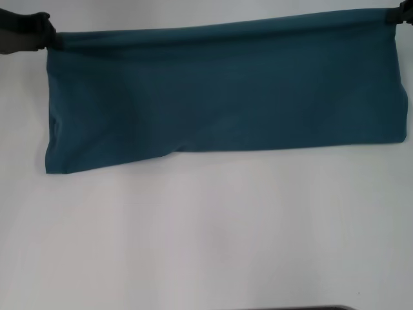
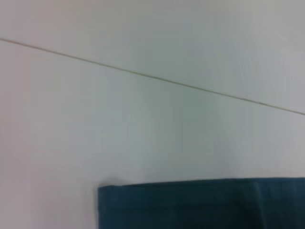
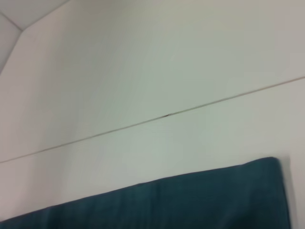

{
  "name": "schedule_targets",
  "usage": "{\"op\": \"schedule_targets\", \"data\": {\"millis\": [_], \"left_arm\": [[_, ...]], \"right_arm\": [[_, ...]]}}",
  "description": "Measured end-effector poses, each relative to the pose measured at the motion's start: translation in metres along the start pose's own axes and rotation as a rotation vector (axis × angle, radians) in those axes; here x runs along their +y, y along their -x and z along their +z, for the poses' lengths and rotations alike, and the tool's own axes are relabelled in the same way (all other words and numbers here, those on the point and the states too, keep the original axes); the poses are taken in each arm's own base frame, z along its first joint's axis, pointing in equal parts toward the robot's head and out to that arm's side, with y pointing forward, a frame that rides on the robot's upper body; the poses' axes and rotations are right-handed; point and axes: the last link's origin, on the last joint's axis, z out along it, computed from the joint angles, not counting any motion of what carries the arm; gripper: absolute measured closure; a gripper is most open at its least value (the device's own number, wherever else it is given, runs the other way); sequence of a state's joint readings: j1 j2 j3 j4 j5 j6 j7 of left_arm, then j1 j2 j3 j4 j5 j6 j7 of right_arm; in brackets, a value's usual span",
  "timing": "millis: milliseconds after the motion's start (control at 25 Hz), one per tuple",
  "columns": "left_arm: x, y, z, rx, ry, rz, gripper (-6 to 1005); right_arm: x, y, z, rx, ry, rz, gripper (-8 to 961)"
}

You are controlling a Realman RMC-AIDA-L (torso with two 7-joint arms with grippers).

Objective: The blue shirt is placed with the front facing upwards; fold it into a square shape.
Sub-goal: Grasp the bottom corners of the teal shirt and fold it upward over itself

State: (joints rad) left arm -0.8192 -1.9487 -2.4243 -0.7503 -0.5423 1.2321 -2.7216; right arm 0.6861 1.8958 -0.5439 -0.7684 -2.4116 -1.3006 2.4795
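Note:
The blue shirt's corner will leave my right gripper along the rolled far edge, slightly inward (image 1: 353, 13) from the gripped end.
The blue shirt (image 1: 226, 90) lies as a long teal band across the far part of the white table (image 1: 206, 232). Its letters and collar are hidden. The far edge is rolled and stretched taut between both grippers. My left gripper (image 1: 53, 40) grips the far left corner. My right gripper (image 1: 392, 17) grips the far right corner at the frame's edge. The near edge lies flat, lower on the left than on the right. A shirt corner shows in the left wrist view (image 2: 200, 205) and in the right wrist view (image 3: 190, 202). Neither wrist view shows fingers.
The table is bare white in front of the shirt. A thin seam line (image 2: 152, 76) runs across the tabletop beyond the shirt, and it also shows in the right wrist view (image 3: 167, 115). A dark strip (image 1: 297, 308) sits at the near edge.

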Motion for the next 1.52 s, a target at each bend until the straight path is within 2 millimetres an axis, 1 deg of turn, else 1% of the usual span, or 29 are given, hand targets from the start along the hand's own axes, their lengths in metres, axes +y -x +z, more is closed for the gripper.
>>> {"op": "schedule_targets", "data": {"millis": [80,240,400,600,880,1160,1440,1520], "left_arm": [[-0.002,0.003,0.003,0.010,-0.005,-0.008,985],[-0.002,0.002,0.007,0.038,-0.012,-0.013,985],[0.003,0.002,0.013,0.054,-0.015,-0.017,985],[0.010,-0.004,0.014,0.061,-0.011,-0.004,986],[0.018,-0.005,0.018,0.049,-0.018,0.023,987],[0.019,-0.007,0.018,0.052,-0.021,0.027,987],[0.019,-0.008,0.018,0.051,-0.020,0.029,986],[0.021,-0.007,0.018,0.035,-0.011,0.033,973]], "right_arm": [[-0.001,-0.002,0.004,-0.010,-0.009,0.003,936],[0.000,-0.004,0.010,-0.017,-0.028,-0.007,935],[0.001,-0.004,0.017,-0.036,-0.045,-0.012,935],[0.007,0.001,0.026,-0.066,-0.061,-0.027,935],[0.021,0.006,0.041,-0.061,-0.088,-0.100,934],[0.025,0.010,0.044,-0.069,-0.089,-0.111,933],[0.024,0.010,0.043,-0.074,-0.094,-0.108,933],[0.022,0.011,0.042,-0.070,-0.096,-0.106,933]]}}
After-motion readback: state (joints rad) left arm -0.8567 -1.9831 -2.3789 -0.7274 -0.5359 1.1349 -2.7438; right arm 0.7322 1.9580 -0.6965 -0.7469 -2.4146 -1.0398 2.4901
